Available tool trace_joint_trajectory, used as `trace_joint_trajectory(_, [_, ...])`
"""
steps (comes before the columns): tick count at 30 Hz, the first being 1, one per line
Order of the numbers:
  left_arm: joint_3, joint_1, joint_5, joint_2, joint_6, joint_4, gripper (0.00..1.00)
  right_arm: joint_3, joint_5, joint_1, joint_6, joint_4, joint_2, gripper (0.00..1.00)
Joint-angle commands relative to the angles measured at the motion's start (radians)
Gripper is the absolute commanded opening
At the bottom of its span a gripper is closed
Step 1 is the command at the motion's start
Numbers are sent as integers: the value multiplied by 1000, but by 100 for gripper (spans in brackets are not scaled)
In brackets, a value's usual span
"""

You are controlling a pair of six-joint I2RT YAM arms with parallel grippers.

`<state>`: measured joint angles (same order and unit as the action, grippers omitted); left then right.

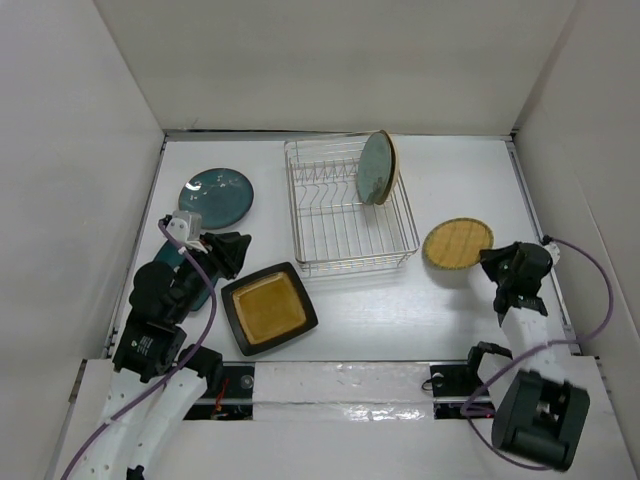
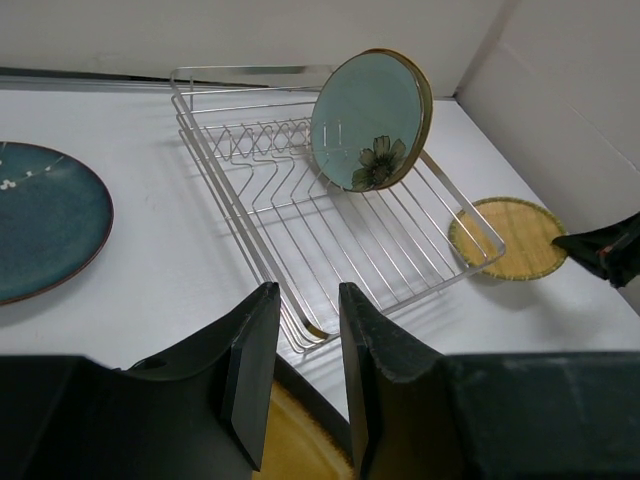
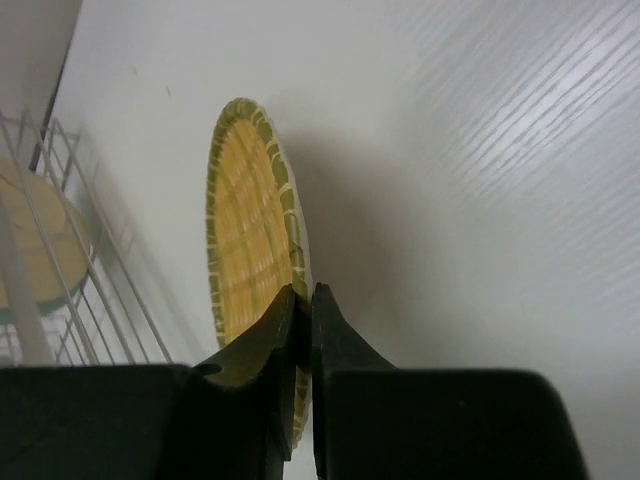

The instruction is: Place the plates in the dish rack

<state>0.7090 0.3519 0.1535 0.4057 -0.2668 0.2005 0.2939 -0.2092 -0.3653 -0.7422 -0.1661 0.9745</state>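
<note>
I should use my right gripper to release the yellow plate upright in the rack (image 1: 364, 173), up against the flowered side of the pale blue plate.
The silver wire dish rack (image 1: 340, 235) stands at the middle back. A pale blue flowered plate (image 1: 374, 168) stands upright in its right end, with a tan plate (image 1: 392, 160) right behind it. One dark teal plate (image 1: 216, 196) lies at the back left. A second teal plate (image 1: 202, 294) is mostly hidden under my left arm. My left gripper (image 1: 238, 255) is open high above the far rim of the black square plate with amber centre (image 1: 268, 308). My right gripper (image 1: 497, 265) is shut on the rim of the yellow grid-patterned plate (image 1: 457, 244), right of the rack.
White walls close in the table on the left, back and right. In the left wrist view the rack's near corner (image 2: 310, 335) lies just beyond my open fingers (image 2: 258, 340). In the right wrist view the rack (image 3: 60, 290) stands left of the yellow plate (image 3: 245, 240).
</note>
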Motion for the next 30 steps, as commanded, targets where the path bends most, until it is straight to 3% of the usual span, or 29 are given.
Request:
trace_joint_trajectory(1, [18,-1,6,18,3,-36,27,134,351,81,-14,173,-258,0])
trace_joint_trajectory(4, [17,-1,12,21,3,-38,28,276,561,198,38,217,-379,0])
trace_joint_trajectory(6, [14,-1,15,24,3,-36,28,399,619,267,104,195,-370,0])
trace_joint_trajectory(10, [14,-1,14,27,3,-36,28,644,768,544,269,131,-188,0])
trace_joint_trajectory(11, [15,-1,11,27,3,-35,27,700,828,698,311,132,-78,0])
trace_joint_trajectory(14, [14,-10,-2,27,3,-30,11,905,1059,958,539,91,152,0])
trace_joint_trajectory(15, [12,-10,-5,27,1,-29,1,969,1086,989,608,111,218,0])
trace_joint_trajectory(18, [14,-10,-25,24,-2,-26,0,1224,1099,1028,661,241,468,0])
trace_joint_trajectory(24, [7,-10,-32,30,-12,-24,0,1546,1232,1068,762,370,779,0])
trace_joint_trajectory(30, [6,-10,-32,36,-18,-26,2,1620,1243,1068,780,410,917,0])
